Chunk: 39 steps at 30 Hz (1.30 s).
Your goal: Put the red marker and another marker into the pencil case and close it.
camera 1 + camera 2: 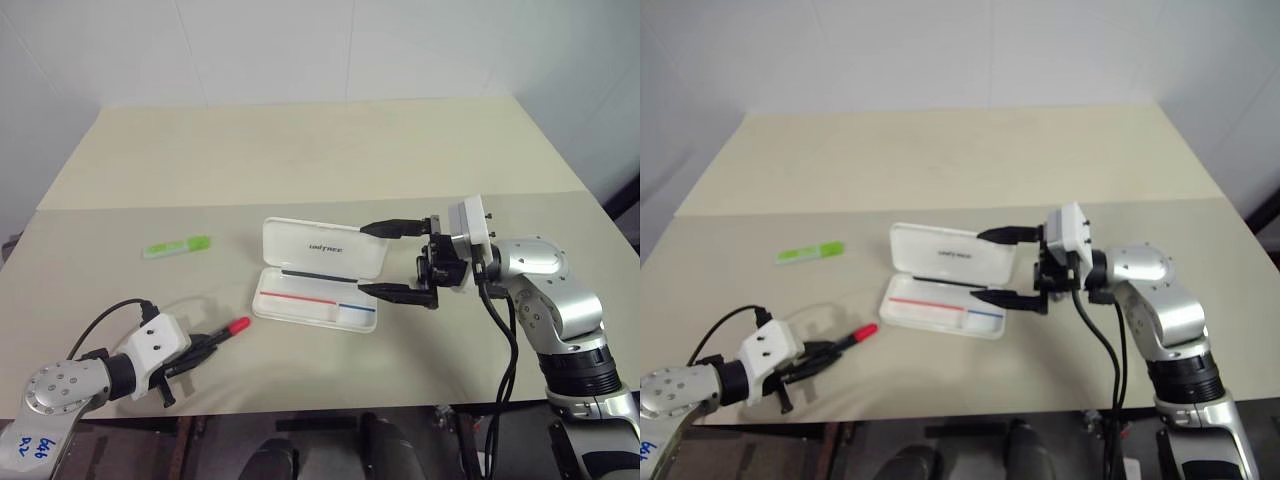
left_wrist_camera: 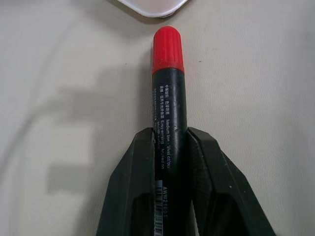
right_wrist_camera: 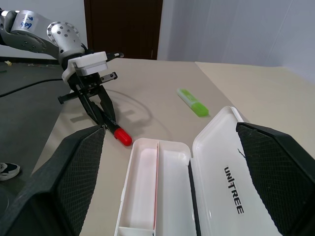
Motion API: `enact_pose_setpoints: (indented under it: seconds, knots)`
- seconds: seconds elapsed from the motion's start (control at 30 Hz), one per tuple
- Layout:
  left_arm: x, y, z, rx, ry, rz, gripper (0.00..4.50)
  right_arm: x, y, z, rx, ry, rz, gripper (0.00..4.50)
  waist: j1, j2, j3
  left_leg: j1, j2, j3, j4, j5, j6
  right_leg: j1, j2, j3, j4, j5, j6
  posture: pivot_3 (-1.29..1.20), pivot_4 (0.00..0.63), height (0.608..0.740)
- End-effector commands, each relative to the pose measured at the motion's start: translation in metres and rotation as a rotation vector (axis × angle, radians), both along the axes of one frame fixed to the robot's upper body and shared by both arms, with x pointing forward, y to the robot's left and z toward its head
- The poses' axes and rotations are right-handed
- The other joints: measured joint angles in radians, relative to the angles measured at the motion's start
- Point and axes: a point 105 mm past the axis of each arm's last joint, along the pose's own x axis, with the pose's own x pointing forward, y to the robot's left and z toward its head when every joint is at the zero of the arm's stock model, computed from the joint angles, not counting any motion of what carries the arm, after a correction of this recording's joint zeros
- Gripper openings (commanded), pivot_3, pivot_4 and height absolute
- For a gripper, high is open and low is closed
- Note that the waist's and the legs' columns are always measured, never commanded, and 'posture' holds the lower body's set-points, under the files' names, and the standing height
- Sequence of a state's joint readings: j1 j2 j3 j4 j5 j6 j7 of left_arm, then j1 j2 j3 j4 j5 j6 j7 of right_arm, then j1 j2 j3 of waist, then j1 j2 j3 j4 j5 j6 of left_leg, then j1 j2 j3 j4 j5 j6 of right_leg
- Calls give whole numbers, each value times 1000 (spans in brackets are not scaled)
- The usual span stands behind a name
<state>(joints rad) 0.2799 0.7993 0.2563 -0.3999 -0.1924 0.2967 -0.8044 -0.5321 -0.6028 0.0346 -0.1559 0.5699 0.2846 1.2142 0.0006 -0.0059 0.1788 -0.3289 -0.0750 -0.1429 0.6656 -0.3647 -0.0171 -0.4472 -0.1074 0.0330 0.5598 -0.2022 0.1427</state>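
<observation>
The robot's left gripper will release the red marker in the pencil case tray, between the red strip and the pencil case's lid (image 1: 307, 284).
The red marker (image 1: 228, 331) lies on the table near its front left, red cap pointing toward the pencil case (image 1: 322, 248). My left gripper (image 1: 204, 346) is shut on its black body; the left wrist view has both fingers (image 2: 216, 172) pressed against the barrel (image 2: 168, 98). The white case lies open at the middle, lid tilted up behind the tray. My right gripper (image 1: 362, 260) stands open at the case's right end, one finger by the lid and one by the tray. The other marker (image 1: 177, 246), short and light green, lies left of the case, apart from both grippers.
A black cable (image 1: 100, 318) loops over the table beside my left wrist. The table's front edge (image 1: 300, 410) runs just below my left gripper. Bare tabletop (image 1: 300, 150) stretches behind the case to the wall.
</observation>
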Motion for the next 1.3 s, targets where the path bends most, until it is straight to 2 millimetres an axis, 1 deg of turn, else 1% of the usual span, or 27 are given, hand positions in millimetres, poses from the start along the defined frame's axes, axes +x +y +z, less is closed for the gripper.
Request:
enact_pose_setpoints:
  seconds: [0.03, 0.13, 0.2, 0.33, 0.43, 0.7, 0.8, 0.9, 1.07, 1.13, 1.27, 1.3]
  knots:
    - [4, 2, 12, 7, -53, 10, 537, -2, 0, 11, 16, -57, 1, 4500, 0, 0, 0, 0, 0, 0, 0, 0, 0, 0, 0, 0, 0, 0, 0, 0, 150, 740]
    - [2, 0, 23, -17, -86, -20, 537, -2, -2, 10, 11, -54, -3, 4500, -1, 0, 0, 0, 1, 0, 0, 0, -1, 0, 1, 0, 0, 0, -1, 0, 150, 740]
    - [-4, 5, 27, -14, -86, -29, 537, -1, -3, 9, 8, -53, -6, 4500, -1, 0, 0, 0, 2, 0, 0, 0, -2, 0, 3, 0, 0, 0, -1, 0, 150, 740]
    - [-14, 21, 27, 21, -64, -39, 537, 1, -3, 7, 7, -49, -12, 4500, -4, 0, 0, -1, 5, 3, 0, -2, -5, -1, 6, 1, -1, 0, -1, 0, 150, 740]
    - [-10, 24, 34, 17, -103, -53, 537, 3, -1, 6, 10, -49, -12, 4500, -2, 0, 0, -1, 6, 6, 0, -5, -4, -2, 7, 0, -2, 0, -2, 0, 150, 740]
    - [18, 2, 68, -8, -257, -185, 537, 5, -1, 6, 14, -55, -19, 4500, 0, 0, 0, -2, 7, 8, 0, -5, -3, -2, 8, 0, -3, 0, -2, 0, 150, 740]
    - [30, -16, 80, -16, -285, -276, 537, 5, -6, 8, 12, -59, -34, 4500, -2, 0, 0, -2, 7, 10, 0, -5, -4, -4, 8, 0, -2, 0, -2, 0, 150, 740]
    - [36, -30, 82, -11, -277, -344, 537, 4, -10, 7, -2, -68, -42, 4500, -2, 0, 0, -3, 7, 11, 1, -5, -4, -5, 8, 0, -2, 0, -2, 0, 150, 740]
    - [53, -52, 84, -2, -273, -442, 537, 1, -27, 3, -65, -81, -72, 4500, -2, -1, 0, -7, 8, 17, 1, -6, -3, -13, 7, 1, 1, 0, -2, 0, 150, 740]
    - [61, -59, 83, 6, -275, -466, 537, 1, -34, 2, -81, -78, -91, 4500, -1, -1, 0, -7, 8, 18, 1, -6, -3, -14, 7, 1, 1, 0, -2, 0, 150, 740]
    - [70, -71, 83, 5, -283, -503, 537, 1, -41, -2, -102, -73, -122, 4500, -3, -1, -1, -7, 8, 20, 1, -6, -3, -14, 7, 1, 1, 0, -2, 0, 150, 740]
    - [74, -78, 84, -3, -290, -523, 537, 1, -45, -2, -104, -72, -138, 4500, -2, -1, -1, -7, 8, 20, 1, -6, -3, -14, 7, 1, 1, 1, -2, 0, 150, 740]
